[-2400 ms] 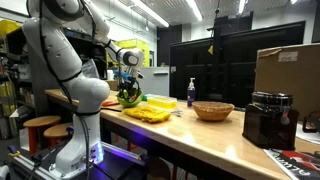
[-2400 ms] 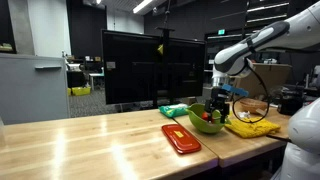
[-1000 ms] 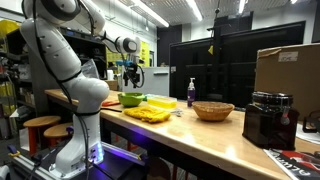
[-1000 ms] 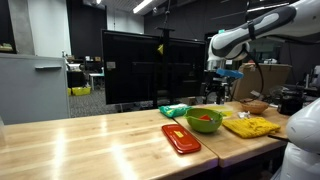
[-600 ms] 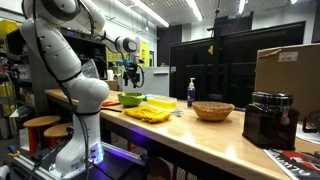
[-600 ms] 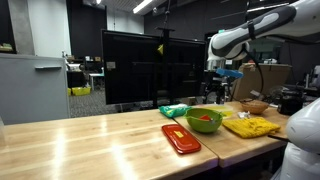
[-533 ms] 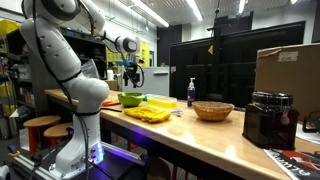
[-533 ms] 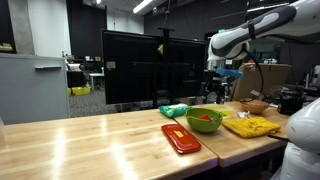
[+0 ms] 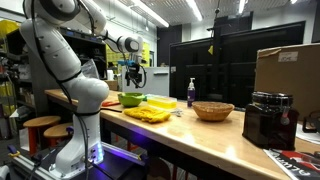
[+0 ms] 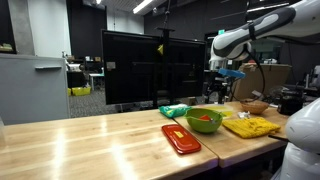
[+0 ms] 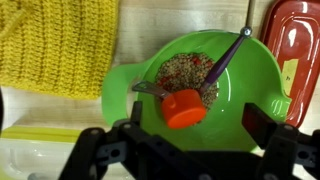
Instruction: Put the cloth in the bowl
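The gripper will next move to the middle point(image 9: 149, 112) point(image 11: 62, 38) of the yellow knitted cloth next to the green bowl and close there.
The yellow knitted cloth point(image 11: 55, 45) lies flat on the wooden table beside the green bowl point(image 11: 240, 95); it also shows in both exterior views point(image 9: 147, 114) point(image 10: 250, 126). The bowl point(image 9: 130, 99) point(image 10: 205, 122) holds speckled grains, an orange cup point(image 11: 185, 108) and a purple spoon point(image 11: 228, 58). My gripper point(image 11: 197, 125) is open and empty, hanging well above the bowl point(image 9: 131, 76) point(image 10: 216, 92). The cloth is outside the bowl.
A red flat container point(image 11: 300, 55) point(image 10: 180, 138) lies next to the bowl. A wicker bowl point(image 9: 213, 110) point(image 10: 252, 105), a soap bottle point(image 9: 191, 93), a green packet point(image 10: 174, 110), a black jar point(image 9: 270, 118) and a cardboard box point(image 9: 282, 70) stand on the table.
The gripper has risen from down at the bowl to well above it; over the last second it has barely moved. The cloth has not moved.
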